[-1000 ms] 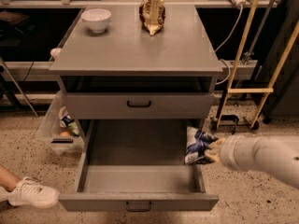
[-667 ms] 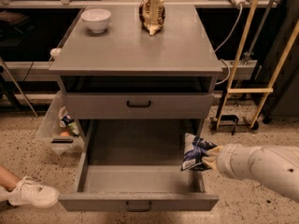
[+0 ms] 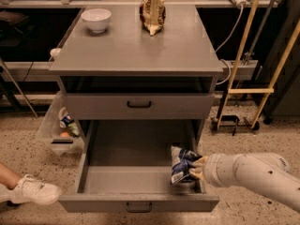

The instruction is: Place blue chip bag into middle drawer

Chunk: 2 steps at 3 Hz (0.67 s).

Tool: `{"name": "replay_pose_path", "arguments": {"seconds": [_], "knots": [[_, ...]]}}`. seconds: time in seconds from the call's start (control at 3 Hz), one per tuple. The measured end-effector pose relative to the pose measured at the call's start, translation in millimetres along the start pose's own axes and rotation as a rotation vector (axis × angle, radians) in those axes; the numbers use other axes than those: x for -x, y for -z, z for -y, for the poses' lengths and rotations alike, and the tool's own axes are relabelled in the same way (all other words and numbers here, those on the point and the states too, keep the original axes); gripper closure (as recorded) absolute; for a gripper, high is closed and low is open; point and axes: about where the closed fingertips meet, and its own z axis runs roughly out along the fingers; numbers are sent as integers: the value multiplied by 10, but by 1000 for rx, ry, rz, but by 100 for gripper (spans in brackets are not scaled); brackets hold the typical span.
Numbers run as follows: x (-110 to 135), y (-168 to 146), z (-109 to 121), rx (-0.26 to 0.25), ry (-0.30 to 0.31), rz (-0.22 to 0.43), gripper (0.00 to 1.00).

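The robot's gripper will release the blue chip bag between the middle drawer's centre and the drawer's side (image 3: pixel 163 163) under the robot's arm. The bag now hangs at the drawer's front corner.
The middle drawer (image 3: pixel 98 179) is pulled out wide below the cabinet, a deep grey box with a small handle on its front. The blue chip bag (image 3: pixel 182 165), dark blue and white foil, hangs inside the drawer at its right front corner, just above the floor. My gripper (image 3: pixel 196 168) comes in from the right over the drawer's right wall and is shut on the bag's right edge. My white arm (image 3: pixel 253 175) stretches off to the lower right.
A closed grey drawer front with a black handle (image 3: pixel 139 105) sits above. On the cabinet top stand a white bowl (image 3: pixel 96 19) and a brown-and-gold bag (image 3: pixel 152 14). A clear bin (image 3: pixel 58 125) is left of the cabinet. A person's shoe (image 3: pixel 29 190) is at lower left. Yellow poles (image 3: pixel 243 46) stand at right.
My gripper has carried the blue chip bag leftward and downward, from over the drawer's right edge into the drawer's right front corner.
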Motion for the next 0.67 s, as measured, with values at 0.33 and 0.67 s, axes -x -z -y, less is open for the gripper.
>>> {"name": "replay_pose_path", "arguments": {"seconds": [0.33, 0.67], "knots": [[-15, -414, -292, 103, 37, 17, 100], [100, -825, -575, 198, 84, 32, 100]]}}
